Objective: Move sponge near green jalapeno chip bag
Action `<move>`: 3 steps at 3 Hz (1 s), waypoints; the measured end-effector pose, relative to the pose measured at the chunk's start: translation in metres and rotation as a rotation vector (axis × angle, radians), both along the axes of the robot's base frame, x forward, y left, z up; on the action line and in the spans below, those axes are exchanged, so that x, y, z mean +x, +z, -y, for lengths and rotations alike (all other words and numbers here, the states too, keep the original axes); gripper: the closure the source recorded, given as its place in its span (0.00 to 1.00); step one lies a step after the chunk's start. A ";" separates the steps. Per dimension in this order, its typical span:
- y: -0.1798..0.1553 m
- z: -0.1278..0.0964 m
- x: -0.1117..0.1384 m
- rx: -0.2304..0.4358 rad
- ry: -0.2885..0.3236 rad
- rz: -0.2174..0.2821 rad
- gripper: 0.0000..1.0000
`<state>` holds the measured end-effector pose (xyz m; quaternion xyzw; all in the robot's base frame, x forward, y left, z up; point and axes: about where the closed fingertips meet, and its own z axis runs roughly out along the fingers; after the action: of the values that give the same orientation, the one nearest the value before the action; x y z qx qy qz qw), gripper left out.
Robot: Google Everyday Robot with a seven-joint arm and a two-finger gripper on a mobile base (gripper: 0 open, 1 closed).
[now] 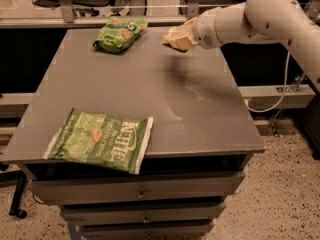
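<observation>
Next, my gripper sets the sponge free on the grey table (pixel 142 108), beside the far corner of the green jalapeno chip bag.
The pale yellow sponge (pixel 176 38) is held in my gripper (pixel 183 35) above the far right part of the grey table (pixel 200 104). The white arm comes in from the upper right. The gripper is shut on the sponge. The green jalapeno chip bag (pixel 102 140), large and flat with white KETTLE lettering, lies at the near left corner of the table, far from the gripper.
A smaller puffy bright-green bag (pixel 120 33) lies at the far left of the table, left of the gripper. Drawers sit under the tabletop (pixel 140 190). A rail (pixel 150 20) runs behind the table's far edge.
</observation>
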<state>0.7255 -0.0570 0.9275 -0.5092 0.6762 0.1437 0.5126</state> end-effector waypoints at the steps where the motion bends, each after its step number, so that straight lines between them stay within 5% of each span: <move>1: -0.010 -0.023 -0.039 -0.002 0.105 0.008 1.00; 3: -0.031 -0.068 -0.139 -0.030 0.334 0.014 1.00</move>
<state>0.5864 0.0112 0.8969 -0.6231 0.5807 0.2129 0.4787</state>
